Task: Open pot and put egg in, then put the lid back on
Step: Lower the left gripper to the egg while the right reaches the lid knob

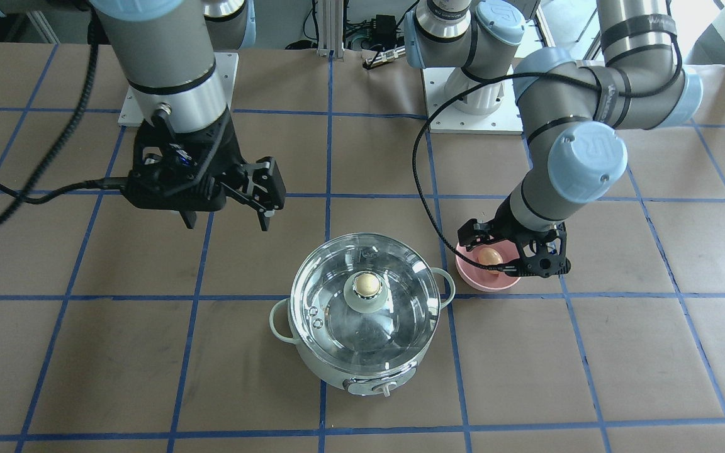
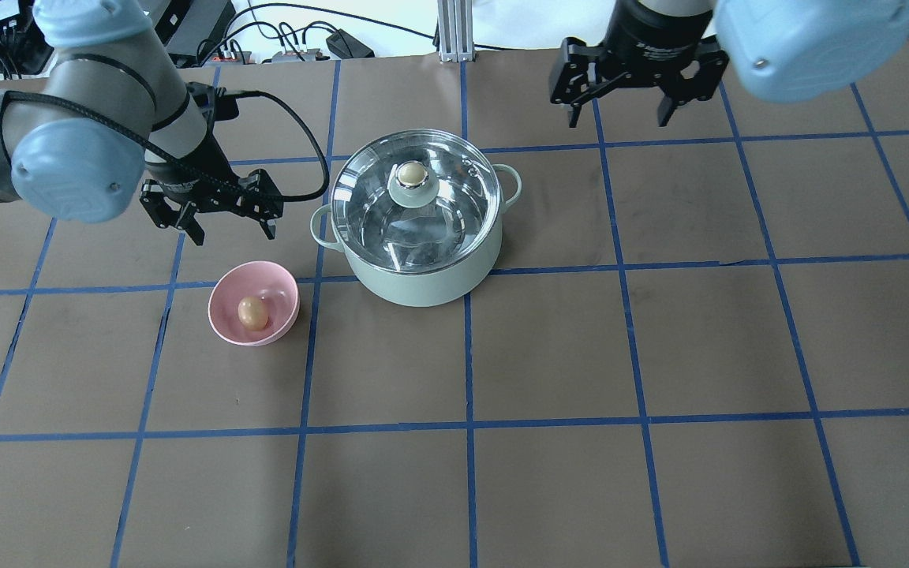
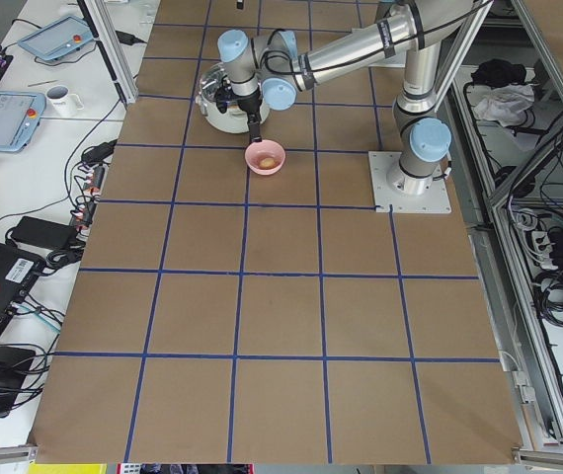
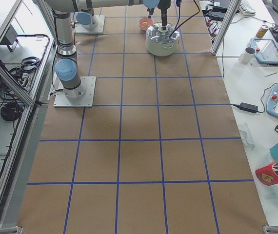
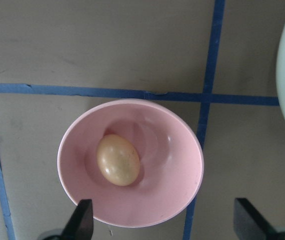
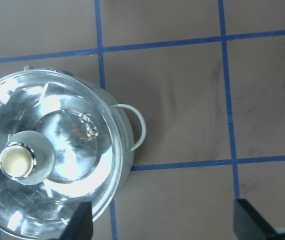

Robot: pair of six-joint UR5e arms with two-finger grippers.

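My right gripper is going to close on the knob (image 1: 367, 285) (image 6: 17, 161) in the middle of the glass lid, because the pot should be opened for the egg.
The mint-green pot (image 2: 423, 278) stands mid-table with the glass lid (image 2: 454, 221) seated on it; both also show in the front view, pot (image 1: 362, 376) and lid (image 1: 400, 314), and the lid in the right wrist view (image 6: 77, 150). The brown egg (image 2: 252, 312) lies in a pink bowl (image 2: 222, 308) to the pot's left; the left wrist view shows the egg (image 5: 118, 160) and bowl (image 5: 175, 170). My left gripper (image 2: 235, 234) is open and empty, hovering over the bowl's near side. My right gripper (image 2: 619, 122) is open and empty, raised off the pot's right rear.
The table is brown paper with a blue tape grid. The left arm's black cable (image 2: 308, 150) loops in the air close to the pot's left handle (image 2: 319, 229). Arm base plates (image 1: 463, 119) sit at the robot's edge.
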